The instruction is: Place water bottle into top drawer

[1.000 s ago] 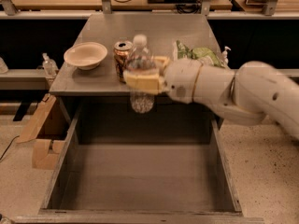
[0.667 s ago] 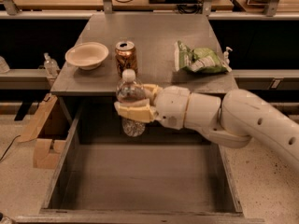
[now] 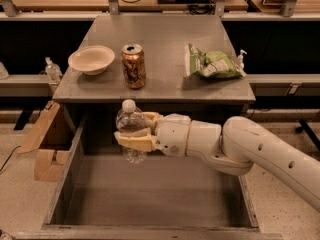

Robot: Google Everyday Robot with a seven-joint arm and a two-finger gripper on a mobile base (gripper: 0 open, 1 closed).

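Observation:
The robot's gripper should set the water bottle upright on the back half of the grey drawer's bottom (image 3: 117, 177), toward the cardboard piece.
The water bottle (image 3: 130, 120), clear ribbed plastic with a white cap, is upright in my gripper (image 3: 134, 130). The cream fingers (image 3: 135, 142) are closed around its middle. My white arm reaches in from the right. The bottle hangs above the back left part of the open top drawer (image 3: 150, 196), just in front of the table edge. Its base is above the bare grey drawer floor, not touching it.
On the grey table (image 3: 165, 49) stand a cream bowl (image 3: 91, 59), a gold can (image 3: 134, 65) and a green chip bag (image 3: 212, 64). Small pump bottles (image 3: 51, 69) sit on side ledges. A cardboard piece (image 3: 45, 144) lies left of the drawer.
My gripper has carried the bottle down, and slightly left, so it now hangs lower over the drawer.

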